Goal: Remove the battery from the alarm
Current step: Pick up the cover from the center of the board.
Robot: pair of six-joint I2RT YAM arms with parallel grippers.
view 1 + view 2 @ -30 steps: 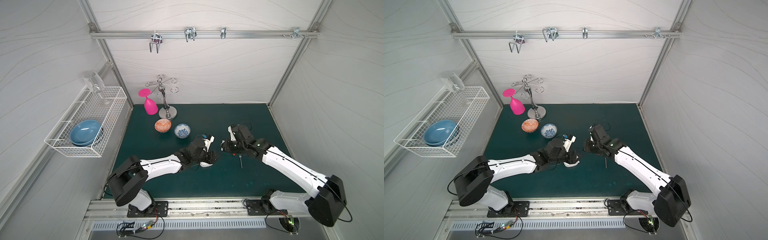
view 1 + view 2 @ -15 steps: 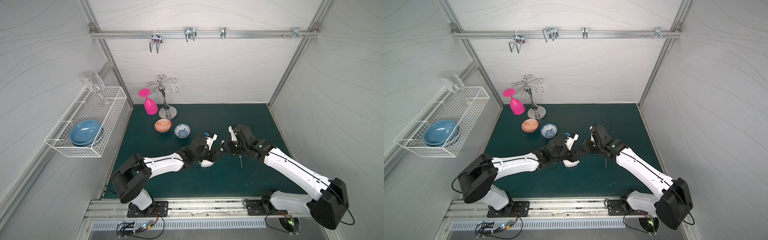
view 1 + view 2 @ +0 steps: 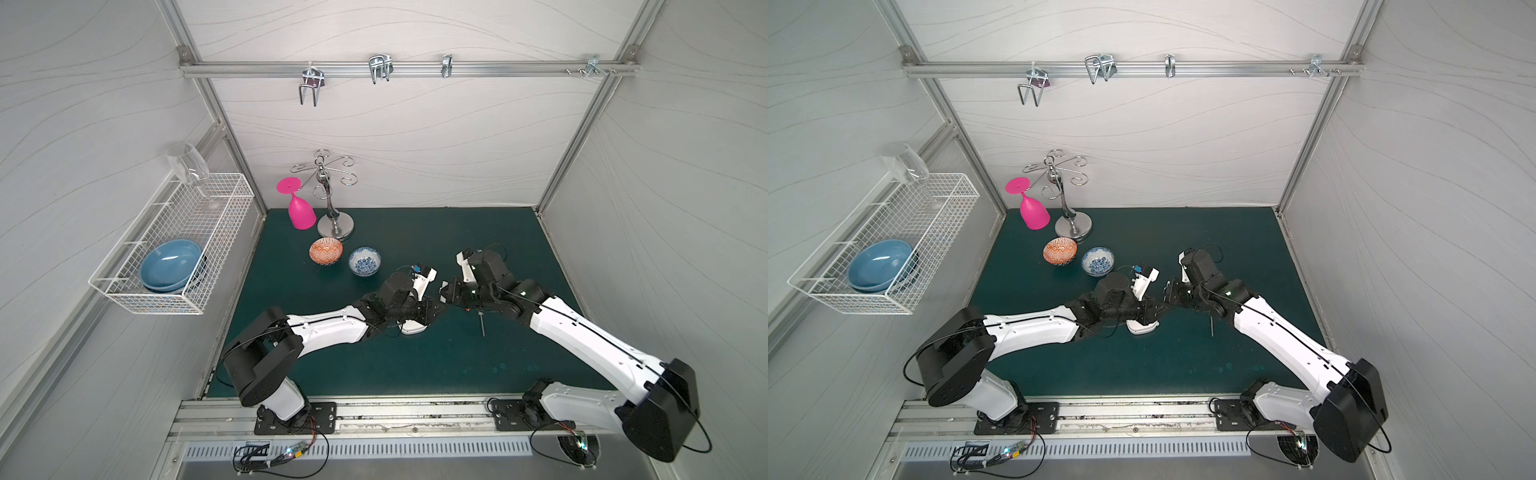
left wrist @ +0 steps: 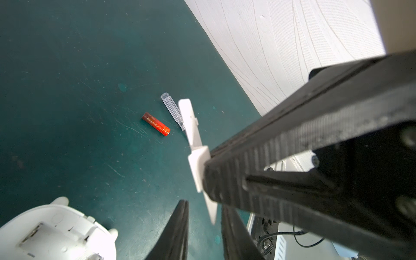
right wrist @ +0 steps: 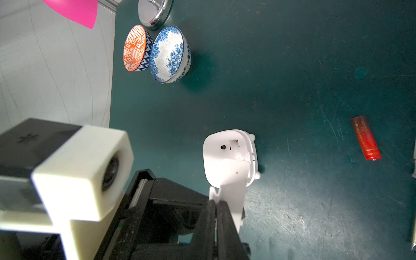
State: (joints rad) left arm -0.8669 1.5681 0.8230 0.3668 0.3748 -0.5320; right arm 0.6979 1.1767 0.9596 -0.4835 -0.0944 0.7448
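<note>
My right gripper is holding the white cover crosswise in its fingers, so next my left gripper takes the cover's lower end [image 4: 211, 209] and turns it for a new hold.
The white alarm [image 5: 227, 153] lies face down on the green mat with its back compartment open, also seen in the left wrist view [image 4: 56, 229] and in both top views [image 3: 413, 328] [image 3: 1142, 328]. The red-orange battery [image 4: 155, 127] lies loose on the mat beside the alarm [image 5: 365, 139]. My right gripper [image 5: 217, 204] is shut on the thin white compartment cover [image 5: 231, 184], held above the alarm. My left gripper [image 4: 206, 209] faces it with its jaws narrowly apart. The cover's end [image 4: 212, 213] sits between them, with mat showing on both sides. The two grippers meet above the alarm [image 3: 432, 309] [image 3: 444, 291].
A clear-handled screwdriver [image 4: 172, 111] lies right beside the battery, its shaft visible [image 3: 482, 326]. An orange bowl [image 3: 326, 251] and a blue-patterned bowl [image 3: 364, 261] stand behind the alarm. A pink glass [image 3: 301, 212], a metal rack [image 3: 334, 224] and a wall basket [image 3: 174, 245] are at the left.
My left gripper has moved slightly toward the right gripper, and its jaws have narrowed round the cover's end. The right gripper keeps hold of the cover.
</note>
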